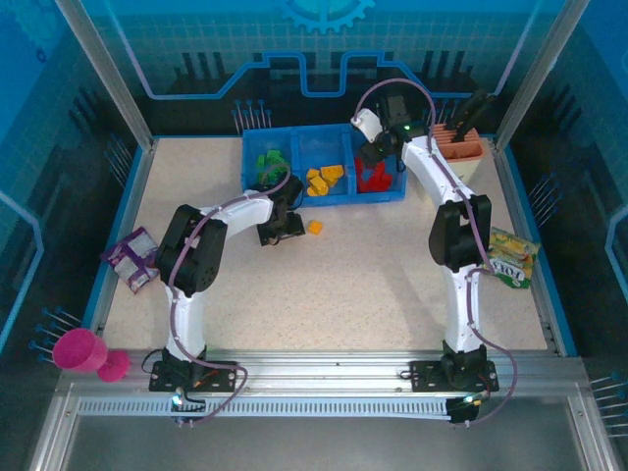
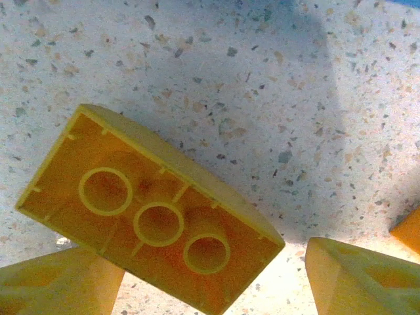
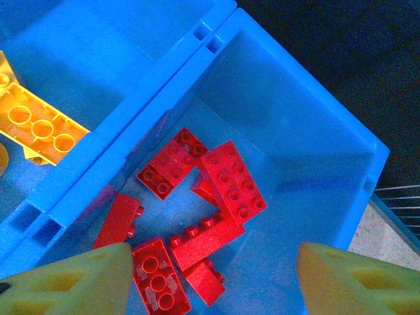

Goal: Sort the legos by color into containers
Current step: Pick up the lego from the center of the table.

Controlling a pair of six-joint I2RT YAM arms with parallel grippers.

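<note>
The yellow-orange lego lies at a slant across the fingers of my left gripper. Next, my open left gripper turns to line up with it and grips its long sides [image 2: 185, 169].
A yellow-orange lego [image 2: 151, 216] lies studs-down-side up on the speckled table, tilted between the fingers of my open left gripper [image 2: 213, 275]. It overlaps the left finger [image 2: 59, 282] and stands apart from the right finger [image 2: 361, 275]. Seen from above, the left gripper [image 1: 280, 226] is just in front of the blue containers tray [image 1: 339, 202], with another orange lego [image 1: 315, 227] to its right. Green legos [image 1: 270, 162], yellow legos [image 1: 324, 179] and red legos [image 1: 373, 177] fill separate compartments. My right gripper [image 3: 215, 262] hangs open over the red legos [image 3: 226, 180].
A purple packet [image 1: 132, 260] lies at the left edge and a green-yellow snack packet [image 1: 510, 257] at the right. A cream holder with orange top [image 1: 461, 147] stands right of the tray. A pink cup [image 1: 83, 351] sits off the table's near left corner.
</note>
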